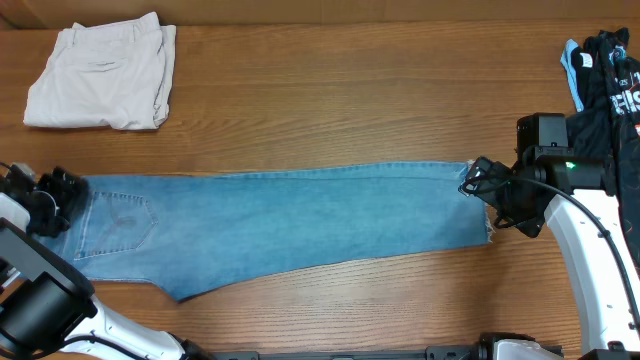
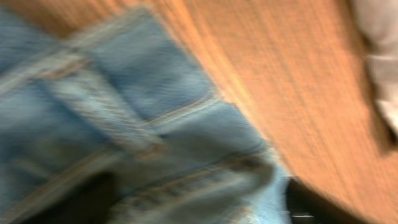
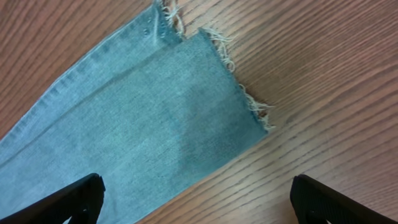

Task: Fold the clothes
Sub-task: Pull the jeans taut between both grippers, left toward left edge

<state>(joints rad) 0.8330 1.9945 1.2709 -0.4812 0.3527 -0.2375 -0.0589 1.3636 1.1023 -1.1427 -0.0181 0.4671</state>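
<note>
The frayed cuffs (image 1: 485, 212) (image 3: 238, 86) of the jeans come next for my right gripper. It should close on their middle, between the two corners of the cuff end.
The clothes, light blue jeans (image 1: 280, 215), lie flat across the table with the legs stacked. The waist and a back pocket (image 1: 125, 215) are at the left, the frayed cuffs (image 3: 242, 93) at the right. My left gripper (image 1: 62, 195) sits at the waist edge. The left wrist view is blurred, but its dark fingers (image 2: 311, 205) stand wide apart, with the waistband denim (image 2: 124, 93) bunched between them, so it is open. My right gripper (image 1: 480, 185) hovers at the cuff end, open. One finger (image 3: 74, 199) is over the denim (image 3: 124, 124) and the other over bare wood.
Folded cream-beige trousers (image 1: 100, 75) lie at the back left, and their pale edge (image 2: 382, 62) shows in the left wrist view. A black garment with white lettering and blue trim (image 1: 605, 75) sits at the back right. The wooden table (image 1: 350, 110) shows bare behind the jeans.
</note>
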